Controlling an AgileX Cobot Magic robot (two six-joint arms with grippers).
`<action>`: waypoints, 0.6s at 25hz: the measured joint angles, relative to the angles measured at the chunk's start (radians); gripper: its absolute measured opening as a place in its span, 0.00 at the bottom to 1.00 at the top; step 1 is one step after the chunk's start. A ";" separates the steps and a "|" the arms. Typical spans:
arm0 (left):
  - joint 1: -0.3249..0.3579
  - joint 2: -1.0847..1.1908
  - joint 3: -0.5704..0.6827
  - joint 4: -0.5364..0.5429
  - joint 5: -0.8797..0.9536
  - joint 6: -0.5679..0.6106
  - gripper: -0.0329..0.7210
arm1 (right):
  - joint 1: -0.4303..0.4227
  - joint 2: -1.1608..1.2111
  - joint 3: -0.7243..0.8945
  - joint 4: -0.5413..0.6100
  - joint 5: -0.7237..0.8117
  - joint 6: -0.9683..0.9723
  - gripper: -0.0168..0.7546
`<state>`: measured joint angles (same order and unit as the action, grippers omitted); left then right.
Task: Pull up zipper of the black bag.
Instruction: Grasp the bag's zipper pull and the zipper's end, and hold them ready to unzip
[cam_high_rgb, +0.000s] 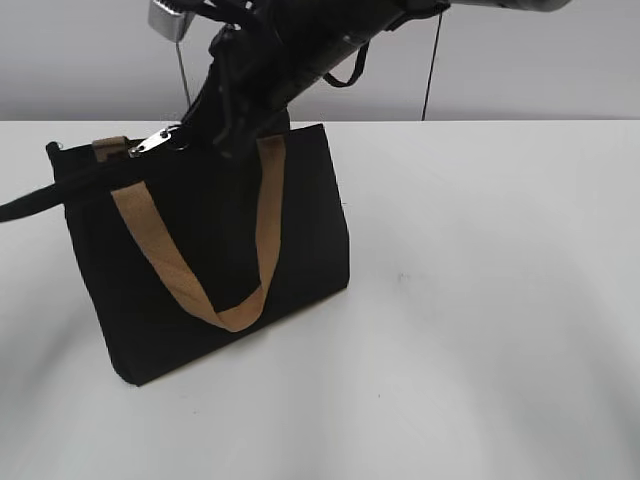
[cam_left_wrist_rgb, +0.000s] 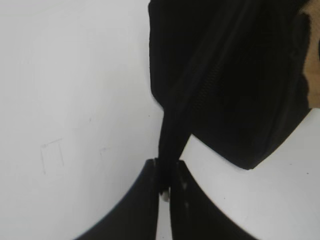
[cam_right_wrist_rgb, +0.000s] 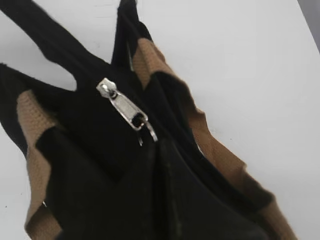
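Next, I release the silver pull tab with my right gripper beside the front tan handle's end farthest from the tail (cam_high_rgb: 261, 124). The pull tab is now at the bag's top edge.
The black bag (cam_high_rgb: 210, 250) stands on the white table with a tan handle (cam_high_rgb: 165, 260) hanging down its front. The zipper's silver pull tab (cam_high_rgb: 150, 142) lies at the top edge, near the bag's left end. My right gripper (cam_high_rgb: 222, 135) reaches across from above. In the right wrist view its jaws (cam_right_wrist_rgb: 157, 147) are shut on the ring at the end of the pull tab (cam_right_wrist_rgb: 122, 106). My left gripper (cam_left_wrist_rgb: 167, 175) is shut on a black fabric tail (cam_left_wrist_rgb: 172, 140) that runs from the bag's end (cam_left_wrist_rgb: 235, 75). The tail (cam_high_rgb: 40, 198) stretches off the left edge of the exterior view.
The white table (cam_high_rgb: 480, 300) spreads to the right of and in front of the bag. A grey wall (cam_high_rgb: 520, 70) lies behind, with thin cables (cam_high_rgb: 430, 70) hanging. The second tan handle (cam_right_wrist_rgb: 215, 150) lies beside the zipper.
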<state>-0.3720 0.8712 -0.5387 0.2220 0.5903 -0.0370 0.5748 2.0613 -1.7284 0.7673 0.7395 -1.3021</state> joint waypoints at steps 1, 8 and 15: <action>0.000 0.000 0.000 0.000 0.002 0.000 0.08 | -0.007 0.000 0.000 -0.003 0.000 0.005 0.02; 0.000 0.000 0.000 0.001 0.009 0.000 0.08 | -0.065 0.000 0.000 -0.028 0.016 0.051 0.02; 0.000 0.000 -0.001 0.001 0.009 0.000 0.08 | -0.157 -0.010 0.000 -0.028 0.040 0.094 0.02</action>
<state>-0.3720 0.8712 -0.5396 0.2228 0.5993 -0.0370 0.4181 2.0509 -1.7284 0.7389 0.7791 -1.2078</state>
